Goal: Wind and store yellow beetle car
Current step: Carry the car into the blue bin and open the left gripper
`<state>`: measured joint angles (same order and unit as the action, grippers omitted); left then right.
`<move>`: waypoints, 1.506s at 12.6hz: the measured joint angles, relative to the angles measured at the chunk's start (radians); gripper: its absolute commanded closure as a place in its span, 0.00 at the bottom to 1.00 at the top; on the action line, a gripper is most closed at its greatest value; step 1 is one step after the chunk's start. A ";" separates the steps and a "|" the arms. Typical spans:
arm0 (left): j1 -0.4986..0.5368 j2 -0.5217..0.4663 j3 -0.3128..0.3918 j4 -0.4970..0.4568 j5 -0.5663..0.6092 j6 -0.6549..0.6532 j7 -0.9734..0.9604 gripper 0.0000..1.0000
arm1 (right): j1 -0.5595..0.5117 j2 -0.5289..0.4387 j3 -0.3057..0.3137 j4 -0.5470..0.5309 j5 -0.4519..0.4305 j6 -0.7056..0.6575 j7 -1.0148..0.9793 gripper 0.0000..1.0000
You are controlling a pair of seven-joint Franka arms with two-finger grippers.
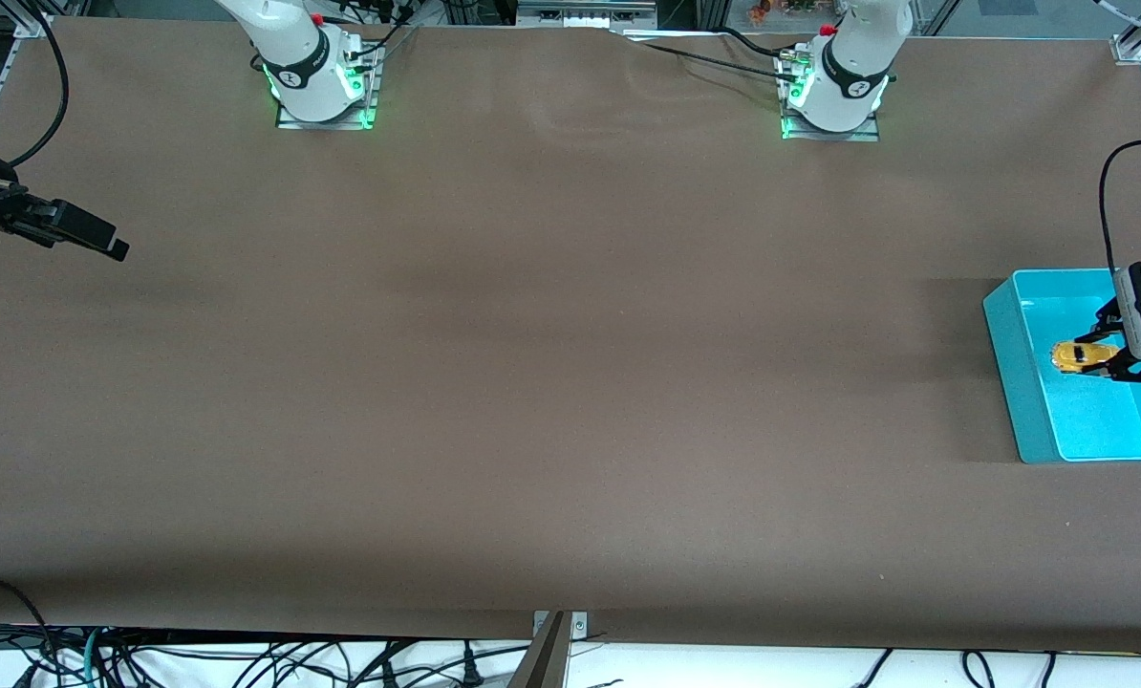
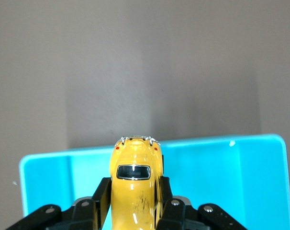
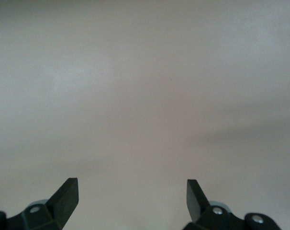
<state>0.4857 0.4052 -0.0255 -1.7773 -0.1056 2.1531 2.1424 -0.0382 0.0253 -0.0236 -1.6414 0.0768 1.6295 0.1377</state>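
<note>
My left gripper will let go of the yellow beetle car on the bottom of the cyan bin, near its side (image 1: 1074,354) (image 2: 183,211) facing the middle of the table.
My left gripper (image 1: 1106,361) hangs over the cyan bin (image 1: 1018,382) at the left arm's end of the table, shut on the yellow beetle car (image 1: 1079,357). In the left wrist view the yellow beetle car (image 2: 135,177) sits clamped between the two black fingers (image 2: 101,197), its dark window up, with the cyan bin (image 2: 221,182) beneath it. My right gripper (image 1: 93,237) waits at the right arm's end of the table. Its fingers (image 3: 67,194) stand open with only bare table between them.
The brown table (image 1: 551,363) stretches wide between the two arms. Both robot bases (image 1: 320,76) stand along its edge farthest from the front camera. Cables lie past the table's nearest edge.
</note>
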 measured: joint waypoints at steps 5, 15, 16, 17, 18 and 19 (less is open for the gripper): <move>0.033 0.078 0.011 0.008 0.009 0.050 0.103 0.63 | -0.001 0.001 0.000 0.000 0.000 0.000 0.004 0.00; 0.080 0.162 0.035 0.015 0.009 0.138 0.151 0.63 | -0.001 0.001 0.000 0.000 0.000 -0.001 0.006 0.00; 0.086 0.176 0.035 0.015 0.009 0.142 0.151 0.63 | -0.001 0.001 0.000 0.000 0.000 -0.001 0.007 0.00; 0.094 0.192 0.035 0.015 0.009 0.147 0.151 0.60 | -0.001 0.001 0.000 0.000 0.000 -0.001 0.007 0.00; 0.103 0.209 0.035 0.016 0.008 0.155 0.151 0.59 | -0.001 0.001 0.000 0.000 0.000 -0.001 0.007 0.00; 0.111 0.225 0.035 0.016 0.004 0.162 0.151 0.55 | -0.001 0.001 0.000 0.000 0.000 -0.001 0.008 0.00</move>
<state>0.5969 0.6304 0.0096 -1.7613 -0.1017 2.3154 2.2932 -0.0392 0.0266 -0.0234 -1.6414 0.0769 1.6289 0.1452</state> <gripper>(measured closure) 0.551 0.000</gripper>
